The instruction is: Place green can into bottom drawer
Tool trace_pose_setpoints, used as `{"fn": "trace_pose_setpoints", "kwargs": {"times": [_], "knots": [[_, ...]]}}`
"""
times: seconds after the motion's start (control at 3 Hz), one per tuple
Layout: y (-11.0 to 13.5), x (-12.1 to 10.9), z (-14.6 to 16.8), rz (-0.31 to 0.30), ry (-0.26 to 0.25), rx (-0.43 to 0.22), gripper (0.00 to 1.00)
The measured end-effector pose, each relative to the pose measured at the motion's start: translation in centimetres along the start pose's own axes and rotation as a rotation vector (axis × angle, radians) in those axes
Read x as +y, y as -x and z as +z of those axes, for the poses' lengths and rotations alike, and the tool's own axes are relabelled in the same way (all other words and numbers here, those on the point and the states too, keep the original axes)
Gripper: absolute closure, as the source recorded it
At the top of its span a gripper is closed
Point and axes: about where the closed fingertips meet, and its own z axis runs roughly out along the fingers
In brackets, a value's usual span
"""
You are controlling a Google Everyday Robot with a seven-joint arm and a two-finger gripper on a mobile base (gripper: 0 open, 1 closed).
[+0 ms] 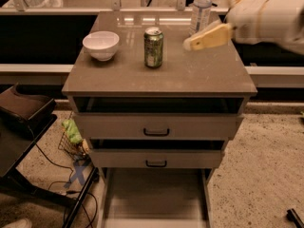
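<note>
The robot's gripper should next move to the green can's middle (153,47), between its top and bottom, and close there.
The green can (153,47) stands upright on the cabinet top (190,75), near the middle toward the front. The bottom drawer (154,196) is pulled out at the foot of the cabinet, and its pale floor shows bare. My gripper (191,43) reaches in from the right, hovering above the cabinet top a little to the right of the can and apart from it. It holds nothing that I can see.
A white bowl (101,44) sits left of the can. A clear plastic bottle (201,8) stands at the back right, just behind my gripper. Two upper drawers with black handles (156,132) are slightly open. A dark chair (23,110) and cables lie to the left.
</note>
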Motion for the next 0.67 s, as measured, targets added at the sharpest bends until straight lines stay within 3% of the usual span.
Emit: {"fn": "trace_pose_setpoints", "kwargs": {"times": [0.33,0.67], "knots": [[-2.6,-1.2,6.6,0.086,0.035,-0.087,0.00],[-4.5,-1.4,9.8,0.143,0.056,-0.116,0.00]]}}
